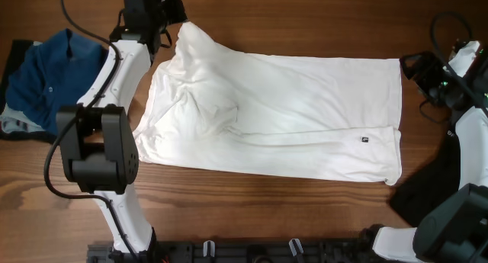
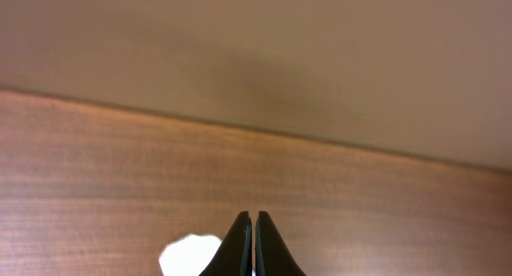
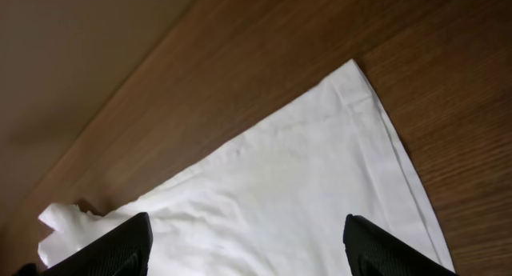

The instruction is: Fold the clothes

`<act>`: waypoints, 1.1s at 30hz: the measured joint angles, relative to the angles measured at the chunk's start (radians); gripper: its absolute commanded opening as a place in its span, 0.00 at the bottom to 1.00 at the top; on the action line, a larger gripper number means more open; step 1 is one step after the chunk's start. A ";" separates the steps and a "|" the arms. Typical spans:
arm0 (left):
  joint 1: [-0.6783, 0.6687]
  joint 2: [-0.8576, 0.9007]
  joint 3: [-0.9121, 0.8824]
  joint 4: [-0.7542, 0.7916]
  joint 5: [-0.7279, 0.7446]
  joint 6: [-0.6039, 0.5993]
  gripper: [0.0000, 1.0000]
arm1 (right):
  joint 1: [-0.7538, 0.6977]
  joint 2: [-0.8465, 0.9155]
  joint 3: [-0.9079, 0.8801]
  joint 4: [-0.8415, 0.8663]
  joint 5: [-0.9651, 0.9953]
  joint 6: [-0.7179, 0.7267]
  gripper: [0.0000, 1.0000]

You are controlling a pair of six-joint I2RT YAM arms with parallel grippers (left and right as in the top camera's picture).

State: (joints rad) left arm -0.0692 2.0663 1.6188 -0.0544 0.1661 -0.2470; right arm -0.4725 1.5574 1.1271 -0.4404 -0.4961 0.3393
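The white shirt has a far corner (image 1: 396, 62) (image 3: 348, 79) at its end away from the blue garment, and my right gripper should close on it.
A large white shirt (image 1: 282, 114) lies spread across the wooden table, with a small dark label (image 1: 364, 139) near its right hem. Its far left part is pulled up into a peak at my left gripper (image 1: 175, 15). In the left wrist view this gripper (image 2: 254, 216) is shut, with white cloth (image 2: 190, 254) showing just beside and under the jaws. My right gripper (image 1: 413, 65) hovers open at the shirt's far right corner. In the right wrist view its fingers (image 3: 248, 222) stand wide apart over the white shirt (image 3: 280, 188), gripping nothing.
A blue garment (image 1: 57, 72) lies bunched at the left edge of the table. A black garment (image 1: 427, 190) lies at the right front, partly under the right arm. Bare wood (image 1: 252, 206) runs along the front.
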 measured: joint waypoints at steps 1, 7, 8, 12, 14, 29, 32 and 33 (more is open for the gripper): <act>0.003 0.000 0.000 0.003 -0.003 0.000 0.36 | 0.000 0.009 0.000 0.000 0.000 0.000 0.77; 0.031 0.000 0.006 -0.215 -0.007 -0.002 0.63 | 0.000 0.064 0.000 -0.024 0.027 -0.004 0.77; 0.042 0.000 0.007 -0.296 -0.010 -0.005 0.60 | 0.000 0.076 0.000 -0.032 0.031 -0.008 0.77; 0.090 0.000 0.004 -0.595 -0.028 -0.006 0.51 | 0.000 0.118 0.000 -0.047 0.039 -0.024 0.77; 0.125 0.000 0.003 -0.715 -0.035 -0.010 0.49 | 0.000 0.134 0.000 -0.050 0.041 -0.027 0.77; 0.206 -0.004 -0.222 -0.689 0.011 -0.050 0.09 | 0.000 0.135 0.000 -0.045 0.042 -0.031 0.76; 0.207 -0.003 -0.235 -0.718 0.014 -0.048 0.04 | 0.000 0.135 0.000 -0.045 0.042 -0.030 0.77; 0.207 -0.003 -0.237 -0.735 0.008 -0.044 0.04 | 0.000 0.135 0.000 -0.045 0.042 -0.030 0.77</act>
State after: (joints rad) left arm 0.1379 2.0628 1.3823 -0.7891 0.1745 -0.2913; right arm -0.4728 1.6924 1.1271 -0.4854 -0.4541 0.3096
